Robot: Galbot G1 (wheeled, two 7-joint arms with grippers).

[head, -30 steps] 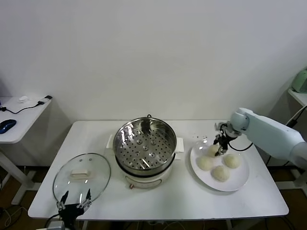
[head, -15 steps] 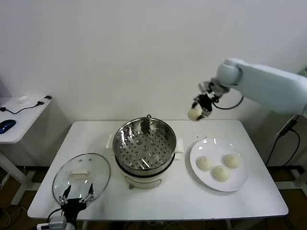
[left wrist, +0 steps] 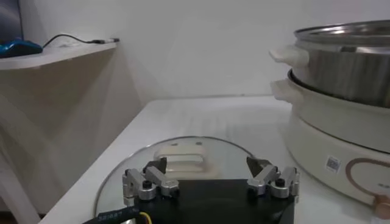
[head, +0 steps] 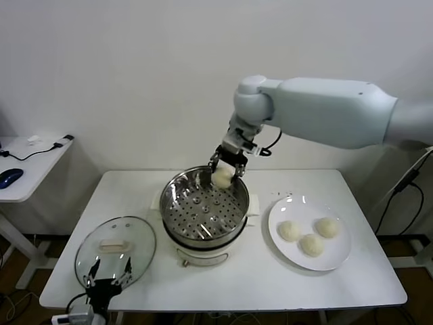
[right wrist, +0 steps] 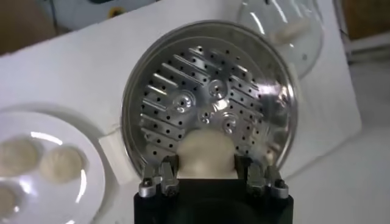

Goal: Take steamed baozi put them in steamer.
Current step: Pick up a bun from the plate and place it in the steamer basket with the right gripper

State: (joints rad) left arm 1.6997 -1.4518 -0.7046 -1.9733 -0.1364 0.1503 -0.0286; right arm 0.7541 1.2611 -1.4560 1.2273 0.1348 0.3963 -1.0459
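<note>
My right gripper should put the baozi down on the steamer's perforated tray [head: 208, 189] [right wrist: 223, 148], just beyond the tray's round dimples toward the wall.
My right gripper [head: 225, 168] is shut on one cream-white baozi [head: 222, 177] and holds it over the far rim of the steamer [head: 205, 203], a shiny steel pot with a perforated tray on a cream base. In the right wrist view the held baozi [right wrist: 205, 156] sits between the fingers above the tray [right wrist: 204, 103]. Three more baozi [head: 289, 231] [head: 327, 227] [head: 312, 244] lie on the white plate [head: 340, 257] to the right of the steamer. My left gripper [head: 105, 286] is open and empty, low at the table's front left edge.
A round glass lid [head: 115, 248] with a white handle lies flat on the table left of the steamer, just ahead of my left gripper [left wrist: 209, 181]. A side desk [head: 27, 162] with a mouse and cable stands at far left.
My right gripper lifted one baozi off the plate, then carried it left to above the steamer. The plate holds three baozi now. The left arm stayed put.
</note>
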